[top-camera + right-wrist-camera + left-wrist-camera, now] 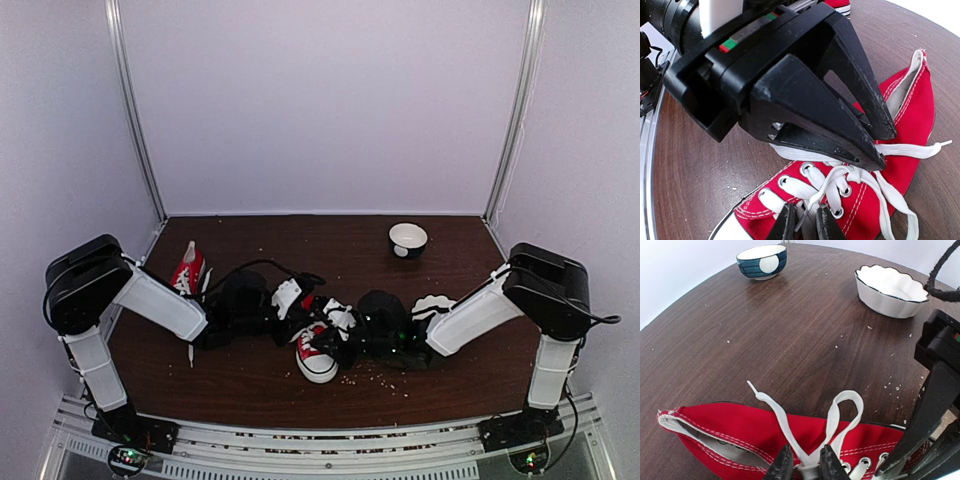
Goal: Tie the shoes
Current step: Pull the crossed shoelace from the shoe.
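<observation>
I should open my right gripper, as the strand of lace lies slanted across one of its fingertips, then take the piece (819, 194) between that gripper's fingers and pull it tight.
One red sneaker (315, 352) with a white toe cap lies at the table's middle, between both grippers. The other sneaker (187, 270) stands at the back left, apart. My left gripper (806, 465) is shut on the white lace where two strands cross over the shoe's top eyelets. A lace loop (846, 407) and a free lace end (760, 395) fan out beyond the fingers across the red canvas (735, 432). My right gripper (801, 226) is down over the lower eyelets, open around a thin lace strand (840, 186). The left gripper's black fingers (840, 125) hang just above it.
A dark blue bowl (762, 261) stands at the back of the table, also in the top view (407, 239). A white scalloped bowl (891, 290) sits by the right arm. Crumbs are scattered on the dark wood. White walls enclose the table.
</observation>
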{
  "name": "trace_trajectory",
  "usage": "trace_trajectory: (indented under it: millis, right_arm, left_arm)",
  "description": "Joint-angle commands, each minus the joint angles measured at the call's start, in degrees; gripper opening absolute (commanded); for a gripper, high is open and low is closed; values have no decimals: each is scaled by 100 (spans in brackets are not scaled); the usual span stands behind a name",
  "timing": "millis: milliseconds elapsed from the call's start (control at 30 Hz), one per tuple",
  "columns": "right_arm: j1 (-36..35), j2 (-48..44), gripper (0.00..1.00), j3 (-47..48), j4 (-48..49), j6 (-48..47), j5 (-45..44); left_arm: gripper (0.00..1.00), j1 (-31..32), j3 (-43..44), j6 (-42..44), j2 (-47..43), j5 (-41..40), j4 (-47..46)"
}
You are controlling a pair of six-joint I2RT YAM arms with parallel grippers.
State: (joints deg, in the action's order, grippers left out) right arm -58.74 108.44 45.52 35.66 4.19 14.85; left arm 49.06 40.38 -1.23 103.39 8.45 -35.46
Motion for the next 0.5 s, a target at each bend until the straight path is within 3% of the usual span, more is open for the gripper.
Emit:
trace_trajectory:
  millis: [0, 200, 467]
  right_arm:
    - [54, -142, 13, 33, 23, 184, 146]
    - [104, -151, 0, -16, 167, 311, 334]
    - [123, -250, 0, -48, 149, 306, 393]
  left_arm:
    - [19, -81, 9, -20, 58, 34, -23]
    - [19, -79, -4, -24, 58, 28, -31]
    - [18, -80, -12, -10, 62, 22, -46]
